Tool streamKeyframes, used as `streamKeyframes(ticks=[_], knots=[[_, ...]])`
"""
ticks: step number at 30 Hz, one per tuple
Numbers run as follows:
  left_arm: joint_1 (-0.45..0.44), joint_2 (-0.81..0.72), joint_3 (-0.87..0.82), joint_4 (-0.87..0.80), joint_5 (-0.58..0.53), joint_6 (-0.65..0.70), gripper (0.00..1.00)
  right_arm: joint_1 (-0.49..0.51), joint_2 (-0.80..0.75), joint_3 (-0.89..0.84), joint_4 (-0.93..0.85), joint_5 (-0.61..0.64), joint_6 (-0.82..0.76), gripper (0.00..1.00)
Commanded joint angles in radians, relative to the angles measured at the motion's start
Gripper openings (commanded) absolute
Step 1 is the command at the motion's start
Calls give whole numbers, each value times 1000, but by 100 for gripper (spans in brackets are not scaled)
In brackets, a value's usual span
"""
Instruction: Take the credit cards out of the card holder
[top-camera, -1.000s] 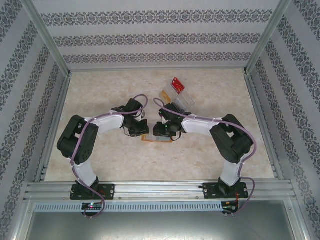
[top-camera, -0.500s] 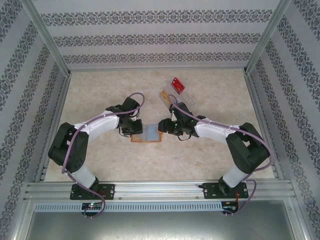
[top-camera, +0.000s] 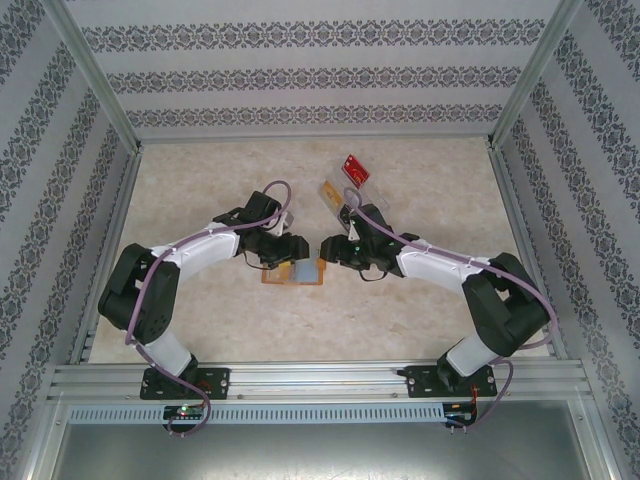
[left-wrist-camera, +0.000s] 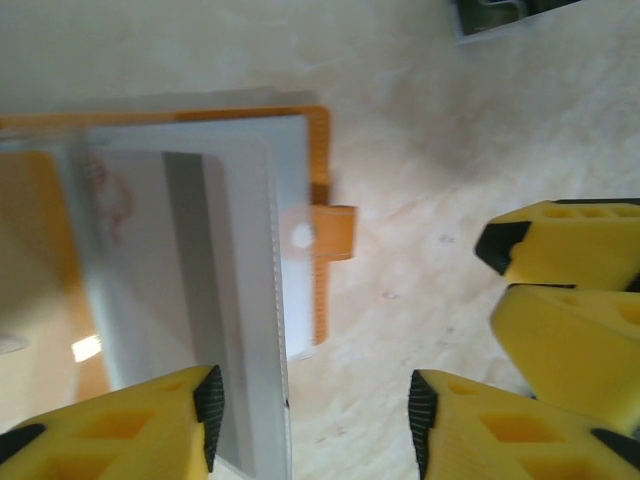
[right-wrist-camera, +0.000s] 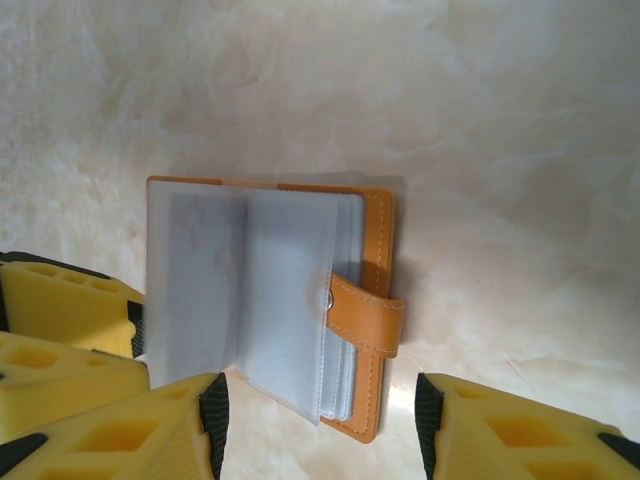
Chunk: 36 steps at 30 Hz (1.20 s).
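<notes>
Next, my right gripper should steady the clear page by its free edge while my left gripper pulls out the white card (left-wrist-camera: 192, 240), which still sits inside that page.
The card holder (top-camera: 297, 273) lies open on the table between my two grippers, orange-tan with grey see-through pages (right-wrist-camera: 250, 300) fanned up and its tab (right-wrist-camera: 368, 316) at the side. My left gripper (top-camera: 287, 249) hangs open just over its left half. In the left wrist view one raised page (left-wrist-camera: 180, 300) stands inside the left gripper (left-wrist-camera: 315, 420), close to the left pad and ungripped. My right gripper (top-camera: 330, 252) is open too. In its wrist view the right gripper (right-wrist-camera: 320, 425) straddles the holder's near edge. Some credit cards are in the clear tray behind the right gripper.
A clear plastic tray (top-camera: 362, 203) lies on the table behind the right gripper, with a red card (top-camera: 355, 170) at its far end. Patterned walls and metal frame rails enclose the table on three sides.
The left gripper has opened and let go of the holder's page. The holder now lies spread open on the table. Both grippers rose; the right one widened earlier.
</notes>
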Motion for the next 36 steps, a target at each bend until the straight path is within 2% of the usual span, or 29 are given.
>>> streamKeyframes(ticks=[1, 9, 13, 21, 26, 30, 36], knots=[[-15, 35, -16, 106, 88, -53, 57, -15, -34, -21, -8, 26, -3, 54], [27, -45, -4, -57, -124, -7, 60, -4, -38, -1, -42, 26, -59, 51], [47, -54, -34, -68, -172, -21, 57, 40, 13, 55, -81, 54, -77, 46], [83, -73, -80, -62, -171, -3, 50, 131, 165, 177, -134, 85, -77, 34], [82, -45, -95, -18, -123, -20, 46, 136, 235, 224, -141, 70, -70, 30], [83, -11, -94, 23, -72, -35, 40, 136, 261, 237, -148, 74, -65, 28], [81, 29, -87, 63, -13, -44, 37, 130, 278, 235, -161, 88, -61, 27]])
